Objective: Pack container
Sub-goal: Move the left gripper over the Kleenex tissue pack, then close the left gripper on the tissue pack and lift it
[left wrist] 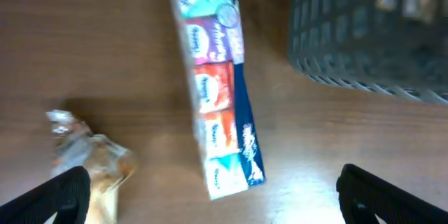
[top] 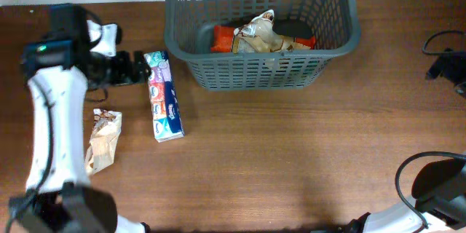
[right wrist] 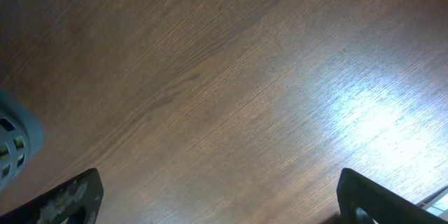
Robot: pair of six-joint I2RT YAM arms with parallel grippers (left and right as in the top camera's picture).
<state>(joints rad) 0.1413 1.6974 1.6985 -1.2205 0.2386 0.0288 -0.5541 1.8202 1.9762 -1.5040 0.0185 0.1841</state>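
My left gripper needs to move next to the red middle section (top: 158, 89) (left wrist: 214, 82) of the long multicoloured tissue pack beside the basket and close there.
The dark grey basket (top: 262, 22) stands at the back centre, with an orange packet (top: 226, 38) and a crinkled beige packet (top: 263, 35) inside. A long multicoloured tissue pack (top: 163, 95) lies on the table left of it, and also shows in the left wrist view (left wrist: 217, 84). A clear beige snack bag (top: 104, 142) lies further left, seen too in the left wrist view (left wrist: 94, 157). My left gripper (top: 137, 67) is open and empty, just left of the tissue pack's far end; in its wrist view (left wrist: 224, 199) the fingers are wide apart. My right gripper (right wrist: 220, 203) is open over bare wood.
The basket's corner (left wrist: 371, 35) fills the top right of the left wrist view. A sliver of the basket (right wrist: 14, 140) shows at the left of the right wrist view. Black cables (top: 444, 58) lie at the right table edge. The right arm's base (top: 437, 189) is at bottom right.
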